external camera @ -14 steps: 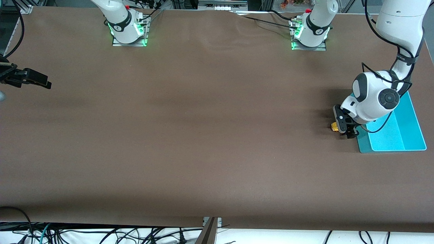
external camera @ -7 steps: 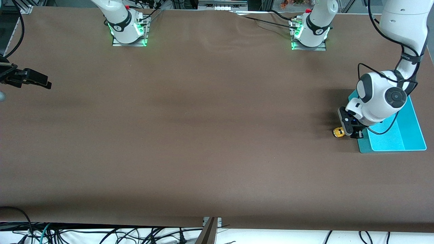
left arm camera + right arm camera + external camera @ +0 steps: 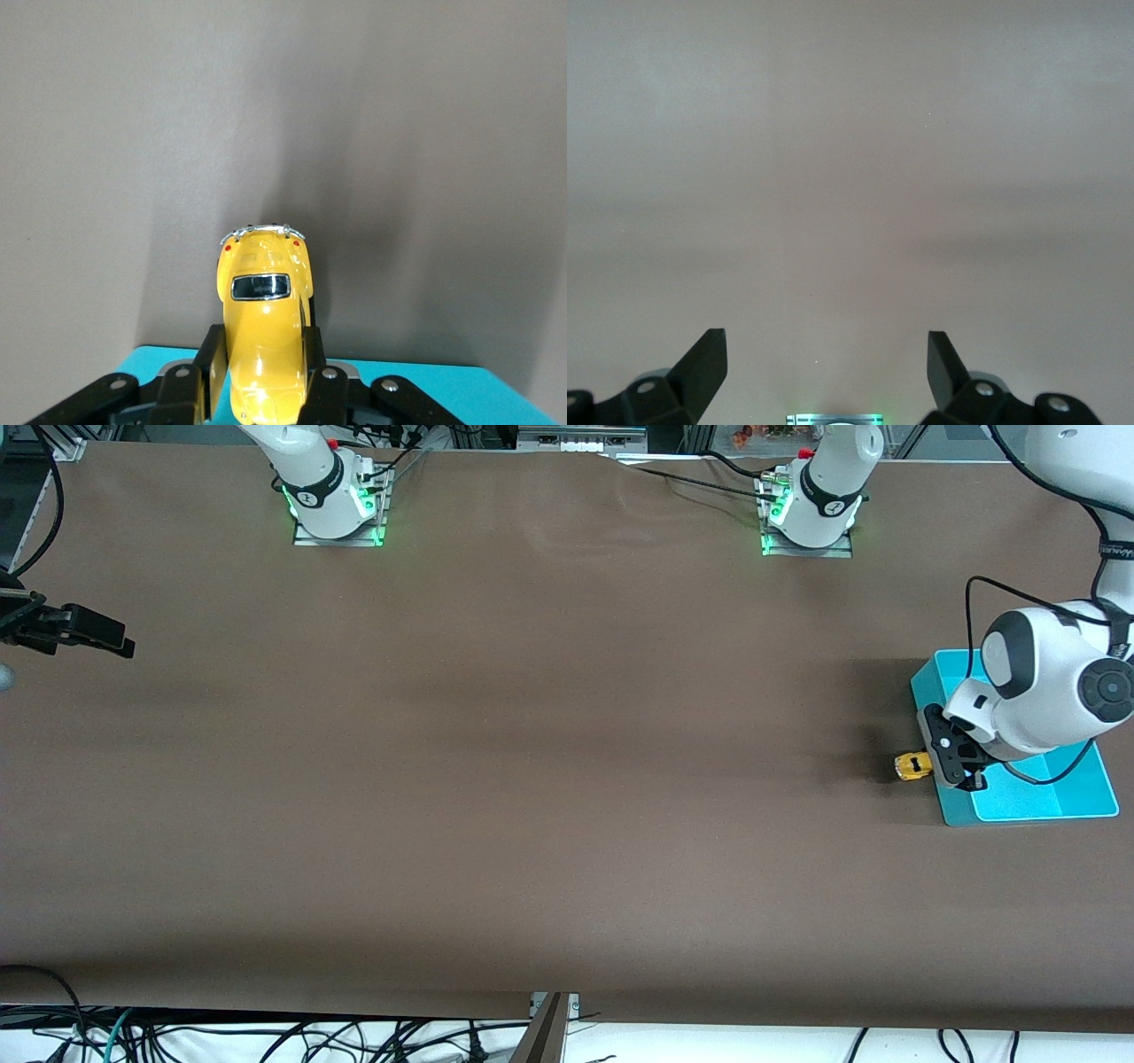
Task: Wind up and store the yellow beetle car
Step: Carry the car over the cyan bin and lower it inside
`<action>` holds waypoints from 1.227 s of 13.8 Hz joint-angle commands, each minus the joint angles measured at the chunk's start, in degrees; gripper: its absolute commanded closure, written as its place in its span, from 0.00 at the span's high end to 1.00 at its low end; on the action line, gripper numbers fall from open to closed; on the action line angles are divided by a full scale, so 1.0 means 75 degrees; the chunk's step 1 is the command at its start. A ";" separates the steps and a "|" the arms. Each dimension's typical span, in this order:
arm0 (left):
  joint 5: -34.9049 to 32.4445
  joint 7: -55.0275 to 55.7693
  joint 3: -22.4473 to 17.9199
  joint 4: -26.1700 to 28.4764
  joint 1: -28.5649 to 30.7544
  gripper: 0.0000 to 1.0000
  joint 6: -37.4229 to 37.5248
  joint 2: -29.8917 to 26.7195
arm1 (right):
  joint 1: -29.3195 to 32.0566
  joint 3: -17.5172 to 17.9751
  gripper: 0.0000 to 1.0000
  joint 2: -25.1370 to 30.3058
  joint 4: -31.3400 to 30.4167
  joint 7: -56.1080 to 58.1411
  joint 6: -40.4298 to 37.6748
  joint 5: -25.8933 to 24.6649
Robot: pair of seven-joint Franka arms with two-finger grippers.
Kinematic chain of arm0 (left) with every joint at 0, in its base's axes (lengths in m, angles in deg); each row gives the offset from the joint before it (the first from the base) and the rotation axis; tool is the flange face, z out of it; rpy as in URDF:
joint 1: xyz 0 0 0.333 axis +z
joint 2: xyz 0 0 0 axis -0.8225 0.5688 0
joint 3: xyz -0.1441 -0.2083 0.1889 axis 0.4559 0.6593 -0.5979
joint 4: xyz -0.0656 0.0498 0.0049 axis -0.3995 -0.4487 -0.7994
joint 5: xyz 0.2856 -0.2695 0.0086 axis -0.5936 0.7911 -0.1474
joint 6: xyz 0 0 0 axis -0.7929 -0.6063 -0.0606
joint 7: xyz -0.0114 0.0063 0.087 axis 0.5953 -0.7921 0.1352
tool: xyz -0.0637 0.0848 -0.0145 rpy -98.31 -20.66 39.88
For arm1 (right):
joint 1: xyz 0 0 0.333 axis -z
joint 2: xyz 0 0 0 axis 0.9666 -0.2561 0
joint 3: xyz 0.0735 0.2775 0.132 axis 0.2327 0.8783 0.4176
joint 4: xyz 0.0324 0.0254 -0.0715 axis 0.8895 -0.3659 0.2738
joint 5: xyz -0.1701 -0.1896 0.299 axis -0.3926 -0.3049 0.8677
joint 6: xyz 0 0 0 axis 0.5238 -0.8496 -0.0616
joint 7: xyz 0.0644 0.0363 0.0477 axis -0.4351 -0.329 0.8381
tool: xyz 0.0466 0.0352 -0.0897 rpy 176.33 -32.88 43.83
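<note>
I need to use my left gripper to set the yellow beetle car, now held up above the brown table beside the turquoise bin, down in the turquoise bin's end (image 3: 974,696) closest to the arm bases.
The yellow beetle car (image 3: 912,766) (image 3: 262,274) is clamped by its sides between the fingers of my left gripper (image 3: 932,765) (image 3: 262,336), which is shut on it. The car's rear window and bumper point away from the wrist. It is at the brown table, right beside the turquoise bin's (image 3: 1028,817) wall that faces the table's middle. I cannot tell whether its wheels touch the table. My right gripper (image 3: 113,640) (image 3: 827,341) waits open and empty over the table edge at the right arm's end.
The turquoise bin (image 3: 425,390) lies at the left arm's end of the table, partly under the left wrist. Both arm bases (image 3: 337,509) (image 3: 808,518) stand along the table's edge farthest from the front camera. Cables hang below the near edge.
My left gripper shut on the yellow beetle car; I cannot tell whether it has lifted it off the table. The right arm has not moved.
</note>
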 commanded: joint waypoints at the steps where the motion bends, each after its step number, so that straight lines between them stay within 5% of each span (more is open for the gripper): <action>1: 0.0648 -0.0128 0.0067 -0.0492 0.0107 0.00 0.1116 -0.0159 | -0.0021 -0.0011 1.00 0.0042 -0.0011 0.0096 0.0008 -0.0017; 3: 0.1200 -0.0070 0.0067 -0.0528 0.0259 0.00 0.1376 -0.0358 | -0.0032 -0.0011 1.00 0.0042 -0.0011 0.0085 0.0008 -0.0017; 7: 0.0759 -0.0186 0.0067 -0.0481 0.0621 0.00 0.1599 -0.0663 | -0.0032 -0.0011 1.00 0.0053 -0.0011 0.0096 0.0008 -0.0017; 14: -0.0157 -0.3393 0.0044 -0.0376 0.1161 0.00 0.1600 -0.0570 | -0.0032 0.0000 1.00 0.0042 -0.0011 0.0096 0.0008 -0.0005; 17: -0.0625 -0.3701 0.0044 -0.0119 0.1477 0.00 0.1530 -0.0581 | -0.0032 0.0000 1.00 0.0042 -0.0011 0.0096 0.0008 -0.0005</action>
